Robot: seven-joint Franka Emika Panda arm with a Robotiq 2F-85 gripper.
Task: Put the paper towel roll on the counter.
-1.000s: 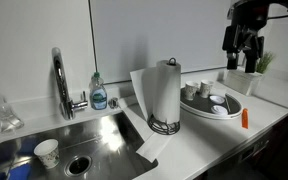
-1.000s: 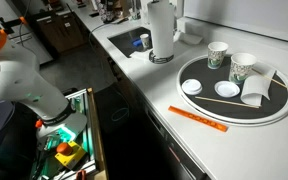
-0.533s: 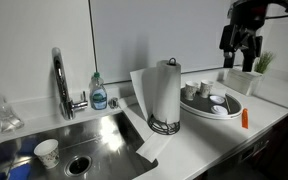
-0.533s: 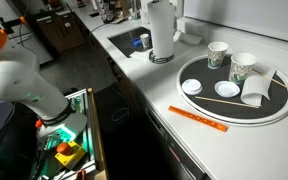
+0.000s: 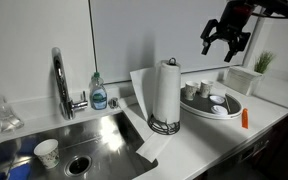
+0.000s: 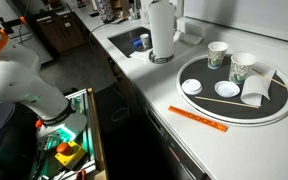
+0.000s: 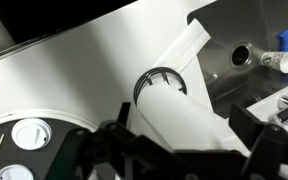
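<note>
The top edge [image 5: 177,66] of the white paper towel roll, on the side facing the round tray, will be gripped by my gripper.
The white paper towel roll [image 5: 166,92] stands upright in a black wire holder on the white counter [image 5: 199,135], right of the sink, with a loose sheet hanging off to its left. It shows in both exterior views [image 6: 161,28]. My gripper [image 5: 224,38] is open and empty, high in the air above and to the right of the roll. In the wrist view the roll [image 7: 189,112] lies below, between my spread fingers [image 7: 246,128]; nothing is held.
A steel sink [image 5: 79,145] with a paper cup [image 5: 47,152], a faucet [image 5: 61,83] and a blue soap bottle [image 5: 99,94] are left of the roll. A round tray [image 6: 280,112] with cups and lids is right of it. An orange strip [image 6: 197,119] lies at the counter edge.
My gripper has moved left and slightly up, from above the tray toward the space above the roll. The roll has not moved.
</note>
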